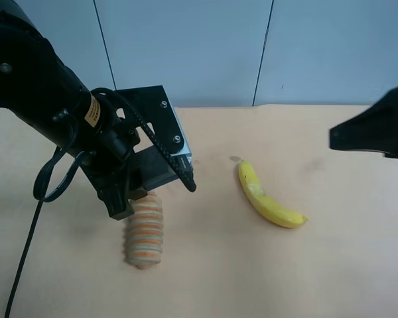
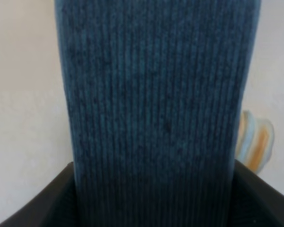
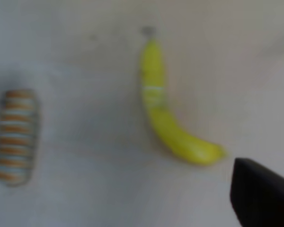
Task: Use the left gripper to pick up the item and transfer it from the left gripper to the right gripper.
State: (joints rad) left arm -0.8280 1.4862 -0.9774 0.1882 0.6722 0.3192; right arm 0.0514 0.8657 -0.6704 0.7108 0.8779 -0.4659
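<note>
The item's loose end [image 1: 184, 165] [image 2: 158, 40] sticks out of my left gripper toward the banana's side. My right gripper needs to take hold of it next.
The item [image 1: 158, 169], a dark block, is clamped in my left gripper [image 1: 140, 184], the bulky black arm end with an orange label at the exterior high view's left. It hangs a little above the table. In the left wrist view the item's blue ribbed side [image 2: 156, 109] fills the frame between the black fingers [image 2: 33, 208]. My right gripper [image 1: 370, 130] is a black shape at the right edge, well apart from the item. The right wrist view shows only one dark tip of it [image 3: 260, 196], so I cannot tell whether it is open or shut.
An orange-striped ridged roll [image 1: 144, 232] lies on the tan table [image 1: 318, 265] just below the left gripper; it also shows in the right wrist view [image 3: 16, 135] and the left wrist view [image 2: 255, 142]. A yellow banana [image 1: 265, 197] [image 3: 165, 113] lies mid-table.
</note>
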